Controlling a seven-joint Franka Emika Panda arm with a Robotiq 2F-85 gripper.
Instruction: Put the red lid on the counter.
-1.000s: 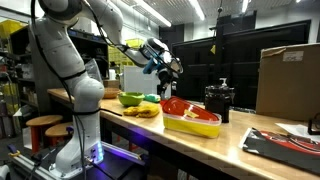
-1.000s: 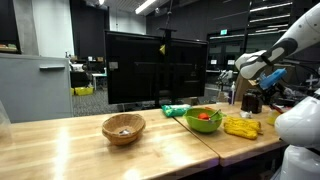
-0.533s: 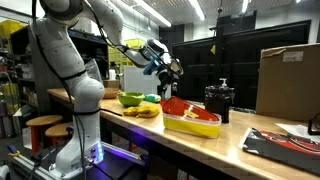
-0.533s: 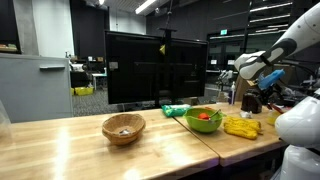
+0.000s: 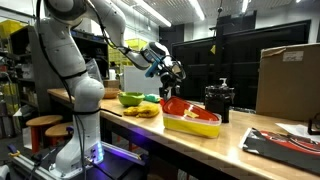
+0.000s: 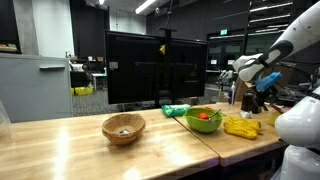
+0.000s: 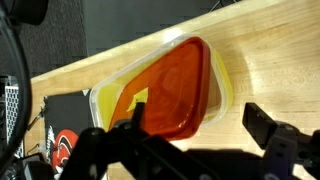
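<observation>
The red lid tilts in the yellow tub, raised edge below my open fingers, so next I pinch that edge (image 7: 197, 118) and lift the lid clear.
The red lid (image 5: 184, 107) lies tilted on the yellow rectangular tub (image 5: 195, 124) on the light-brown wooden counter (image 5: 190, 143). In the wrist view the lid (image 7: 170, 90) sits askew over the tub (image 7: 222, 85), with bare counter (image 7: 270, 60) beside it. My gripper (image 5: 172, 74) hangs above the lid's near end, apart from it. It also shows in an exterior view (image 6: 262, 90). In the wrist view its fingers (image 7: 200, 125) are spread wide with nothing between them.
A green bowl (image 5: 130, 98) and a yellow cloth (image 5: 143, 110) sit on the counter near the robot base. A black jar (image 5: 219, 101) and a cardboard box (image 5: 288, 78) stand behind the tub. A wicker basket (image 6: 123, 127) sits farther along. A round stool (image 5: 42, 125) stands below.
The gripper has shifted slightly toward the tub and a little lower. The lid and tub have not moved.
</observation>
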